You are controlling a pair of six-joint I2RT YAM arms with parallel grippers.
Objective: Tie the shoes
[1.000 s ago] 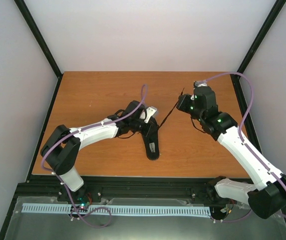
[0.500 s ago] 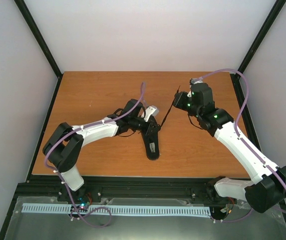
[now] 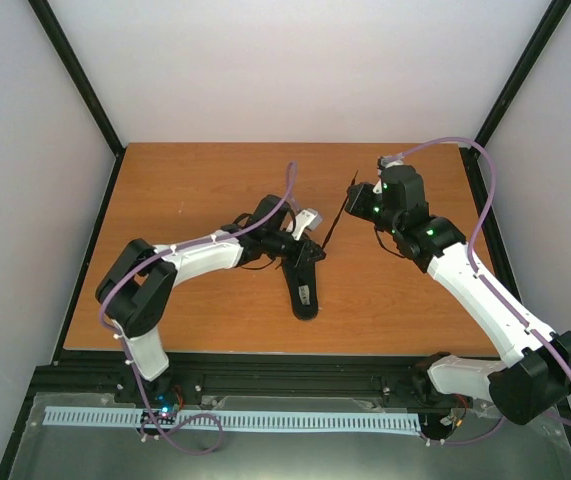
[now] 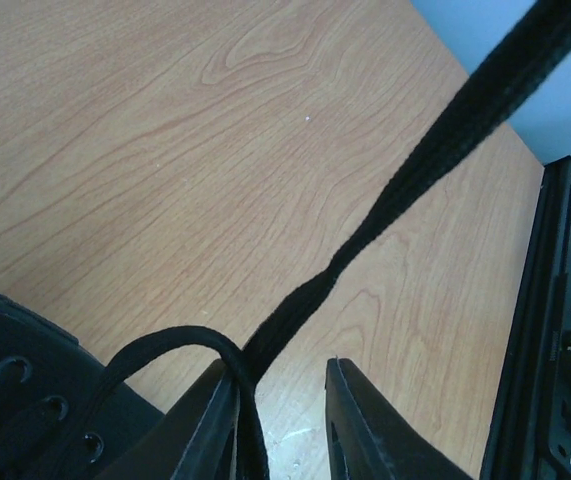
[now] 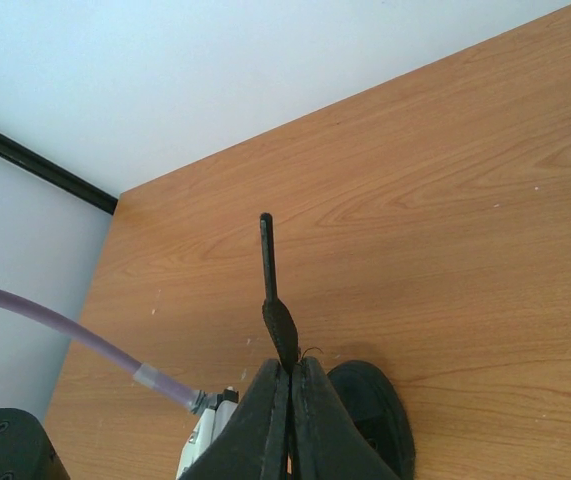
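Observation:
I can see the lace loop lying loose against my left gripper's open finger, so I will close my left gripper on the lace inside its fingers (image 4: 254, 428) before my right gripper lets go.
The black shoe (image 3: 303, 290) lies mid-table, toe toward the far edge. My right gripper (image 3: 353, 196) is shut on one black lace (image 3: 333, 226) and holds it taut, up and to the right of the shoe. In the right wrist view the fingers (image 5: 290, 375) pinch the lace, and its stiff end (image 5: 267, 260) sticks out past them. My left gripper (image 3: 310, 250) is over the shoe's lacing. In the left wrist view its jaws (image 4: 280, 400) stand apart. A lace loop (image 4: 165, 345) lies against the left finger, and the taut lace (image 4: 415, 170) crosses it. The shoe's eyelets (image 4: 25, 400) show at lower left.
The wooden table (image 3: 195, 190) is ringed by a black frame (image 3: 105, 210) and pale walls. The table's right edge and a black rail (image 4: 545, 350) show in the left wrist view. Purple cables (image 3: 485, 200) arch over both arms.
My right gripper has moved a little left with the lace, which stays taut. My left arm's elbow has shifted right, while its gripper stays at the shoe.

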